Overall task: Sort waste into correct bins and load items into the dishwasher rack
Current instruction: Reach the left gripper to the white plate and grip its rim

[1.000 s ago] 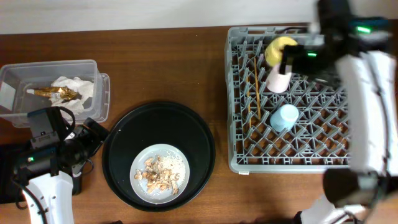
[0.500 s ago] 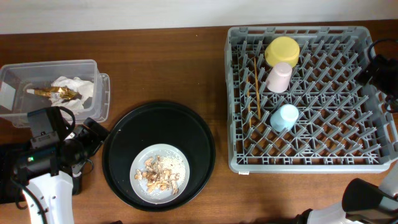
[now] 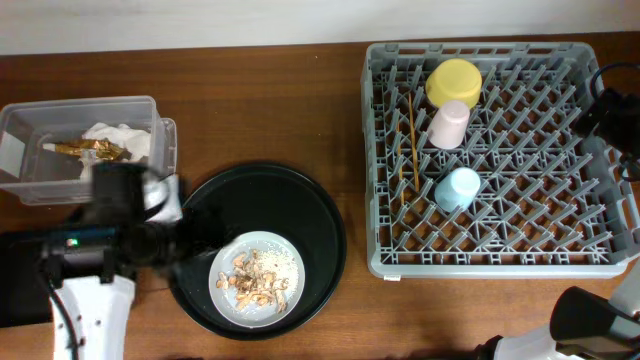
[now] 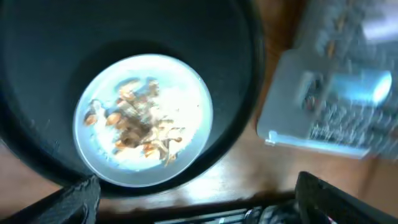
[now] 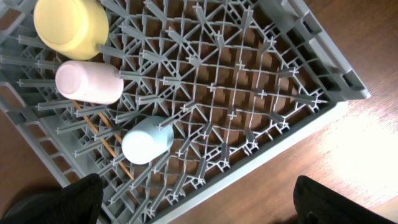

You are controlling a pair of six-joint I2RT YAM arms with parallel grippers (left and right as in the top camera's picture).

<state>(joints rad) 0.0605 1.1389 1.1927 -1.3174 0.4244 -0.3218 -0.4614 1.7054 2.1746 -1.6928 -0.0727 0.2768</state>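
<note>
The robot's left gripper needs to next move to the grey-white plate and grip the plate's rim [image 3: 297, 258] [image 4: 208, 98] on the side facing the dishwasher rack.
A grey-white plate [image 3: 285, 258] with beige-brown food scraps [image 3: 256, 281] lies in the large round black tray [image 3: 300, 205]. My left gripper [image 3: 195, 238] hangs open over that tray's left rim, just left of the plate. The left wrist view is blurred. It shows the plate [image 4: 186, 99] and scraps [image 4: 140, 121] ahead of the open left gripper [image 4: 199, 205]. The grey dishwasher rack [image 3: 480, 266] holds a yellow bowl [image 3: 454, 81], a pink cup [image 3: 449, 124], a blue cup [image 3: 459, 188] and chopsticks [image 3: 411, 150]. My right gripper [image 5: 199, 211] is open above the rack's right edge [image 5: 292, 134].
A clear tub [image 3: 30, 135] at the far left holds a crumpled white napkin [image 3: 122, 137] and a gold foil wrapper [image 3: 85, 150]. A shallow black tray [image 3: 18, 280] lies at the left edge, partly under my left arm. Bare wooden table separates the round tray and the rack.
My left arm has swung right, from beside the clear tub to over the round tray's left rim. The right arm has pulled off the rack's top to the right edge.
</note>
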